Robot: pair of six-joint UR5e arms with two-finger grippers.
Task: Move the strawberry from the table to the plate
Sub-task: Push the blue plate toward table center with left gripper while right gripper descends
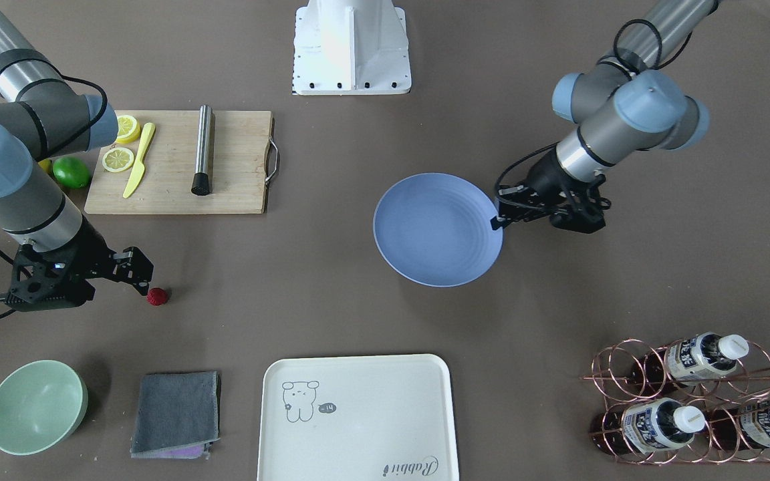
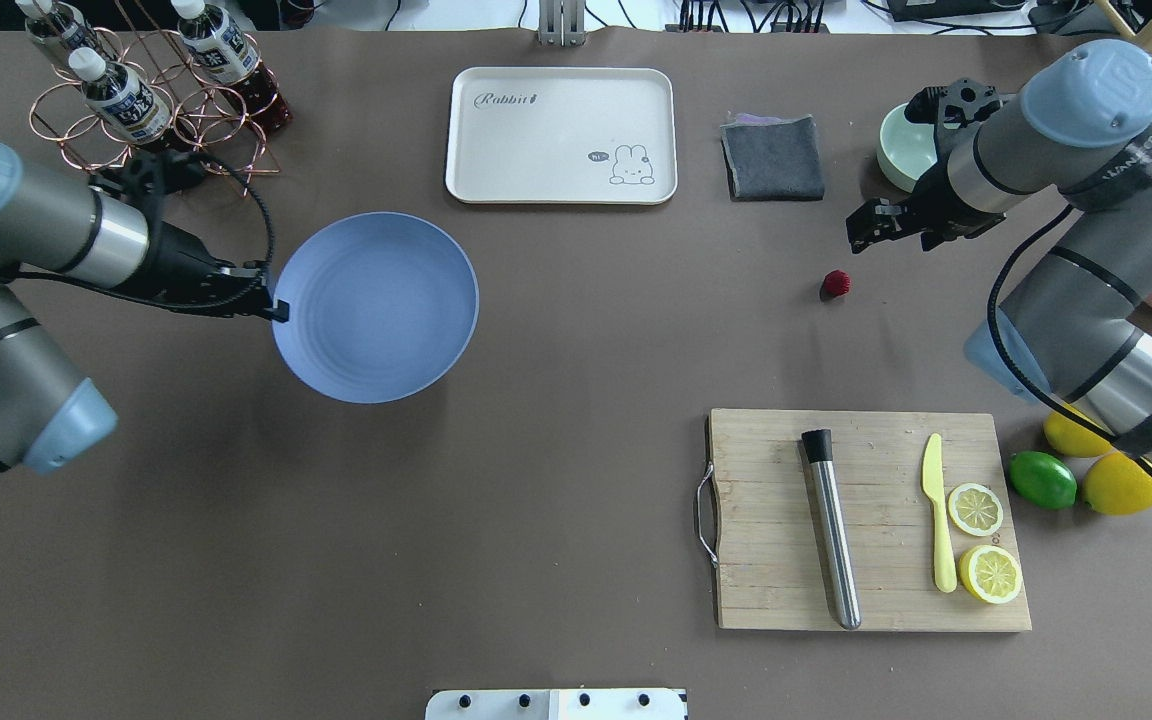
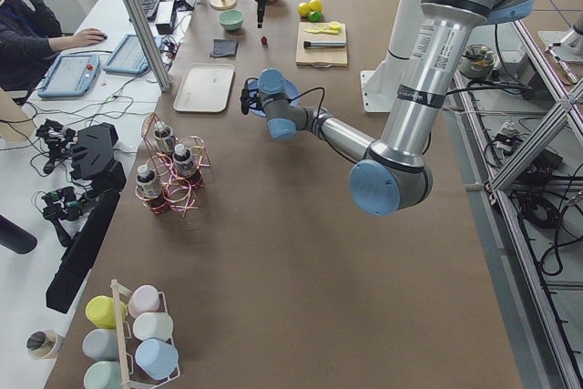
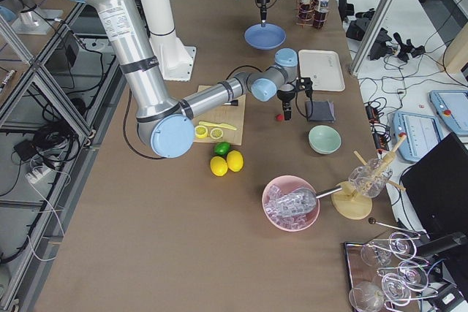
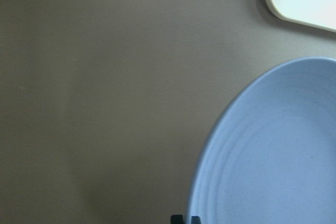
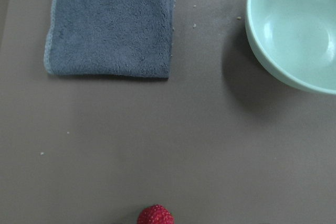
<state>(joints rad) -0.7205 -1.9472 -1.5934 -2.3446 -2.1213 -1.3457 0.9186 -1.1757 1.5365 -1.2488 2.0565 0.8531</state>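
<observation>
The robot's left gripper will release the blue plate, which it holds above the table now, on the table (image 1: pixel 369 257) between the cutting board and the cream tray.
The strawberry (image 1: pixel 157 296), small and dark red, lies on the bare table (image 1: pixel 331 280); in the right wrist view the strawberry (image 6: pixel 155 215) sits at the bottom edge. My right gripper (image 1: pixel 139 270) hangs open just beside and above it, with nothing between its fingers. The blue plate (image 1: pixel 436 229) is held above mid-table, far from the berry. My left gripper (image 2: pixel 276 308) is shut on the plate's rim, and in the left wrist view its fingertips (image 5: pixel 176 219) pinch the edge of the plate (image 5: pixel 273 161). Nothing lies in the plate.
Near the right arm stand a mint bowl (image 1: pixel 36 406) and a grey cloth (image 1: pixel 176 414). A cream tray (image 1: pixel 357 417) lies mid-front. The cutting board (image 1: pixel 238 167) carries lemon slices, a yellow knife and a steel rod. A wire bottle rack (image 1: pixel 692 401) stands by the left arm.
</observation>
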